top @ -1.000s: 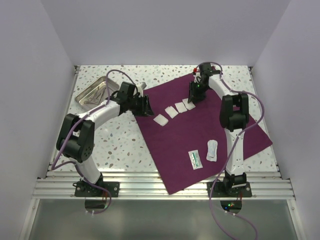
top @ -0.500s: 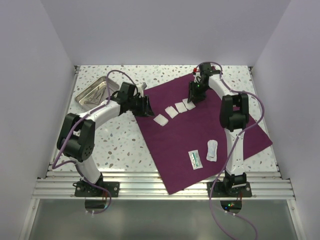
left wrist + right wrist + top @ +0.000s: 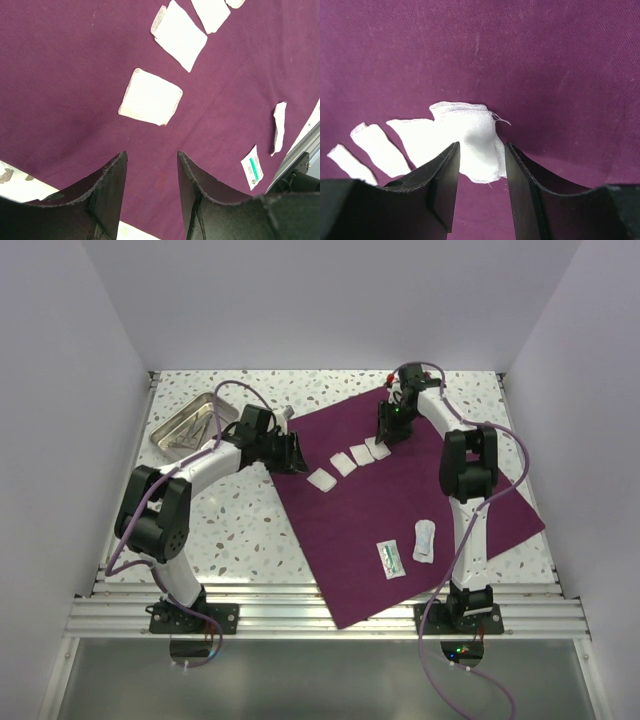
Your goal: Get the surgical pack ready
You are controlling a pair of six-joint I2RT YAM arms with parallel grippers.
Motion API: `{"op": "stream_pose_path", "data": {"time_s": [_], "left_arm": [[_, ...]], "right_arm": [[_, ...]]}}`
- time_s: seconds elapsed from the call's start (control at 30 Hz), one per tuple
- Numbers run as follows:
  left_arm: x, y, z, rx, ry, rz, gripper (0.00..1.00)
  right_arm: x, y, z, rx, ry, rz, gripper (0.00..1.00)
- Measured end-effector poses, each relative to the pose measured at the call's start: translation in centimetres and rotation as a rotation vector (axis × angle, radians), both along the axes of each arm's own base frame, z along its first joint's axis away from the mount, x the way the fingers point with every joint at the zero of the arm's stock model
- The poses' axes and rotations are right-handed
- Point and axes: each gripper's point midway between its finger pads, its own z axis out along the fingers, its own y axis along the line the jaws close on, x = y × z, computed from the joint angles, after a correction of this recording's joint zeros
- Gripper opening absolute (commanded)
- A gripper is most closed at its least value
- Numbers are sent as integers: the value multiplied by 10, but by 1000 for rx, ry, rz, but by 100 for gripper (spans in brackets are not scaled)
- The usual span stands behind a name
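The rumpled end gauze square lies beside the next gauze square, so the robot's right gripper will pinch its middle point(image 3: 479, 141) and lift it over onto that next square to stack the two.
The surgical pack point(image 3: 400, 500) is a deep purple cloth spread flat, seen in all views point(image 3: 75, 75) point(image 3: 545, 60). A row of white gauze squares point(image 3: 343, 465) lies on its far part. My right gripper point(image 3: 385, 437) point(image 3: 482, 145) is open, its tips straddling the rumpled end gauze square point(image 3: 470, 135), which rests on the cloth. My left gripper point(image 3: 294, 454) point(image 3: 152, 155) is open and empty above the cloth's left edge, just short of the nearest gauze square point(image 3: 151, 97).
A metal tray point(image 3: 165, 435) holding instruments sits at the back left on the speckled table. A green-and-white packet point(image 3: 391, 560) and a white packet point(image 3: 425, 540) lie on the near part of the cloth, beside the right arm.
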Motion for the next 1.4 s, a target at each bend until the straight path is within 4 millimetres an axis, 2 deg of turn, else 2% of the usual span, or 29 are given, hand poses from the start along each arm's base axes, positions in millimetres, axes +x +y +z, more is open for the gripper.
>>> {"op": "stream_pose_path", "data": {"time_s": [0.53, 0.63, 0.8, 0.97, 1.1, 1.13, 1.4], "left_arm": [[0, 0, -1, 0, 2, -1, 49], [0, 0, -1, -2, 2, -1, 49], [0, 0, -2, -5, 10, -3, 49], [1, -1, -5, -7, 19, -2, 49], [6, -4, -4, -16, 28, 7, 49], [7, -4, -4, -19, 31, 11, 49], [5, -5, -4, -29, 43, 13, 49]], "right_arm": [[-4, 0, -6, -11, 11, 11, 44], [-5, 2, -6, -13, 9, 20, 38], [-6, 5, -8, -33, 6, 28, 21], [-5, 2, -10, -52, 5, 22, 10], [-5, 0, -10, -56, 5, 17, 5], [-5, 0, -9, -57, 6, 14, 1], [0, -6, -1, -42, -5, -4, 0]]}}
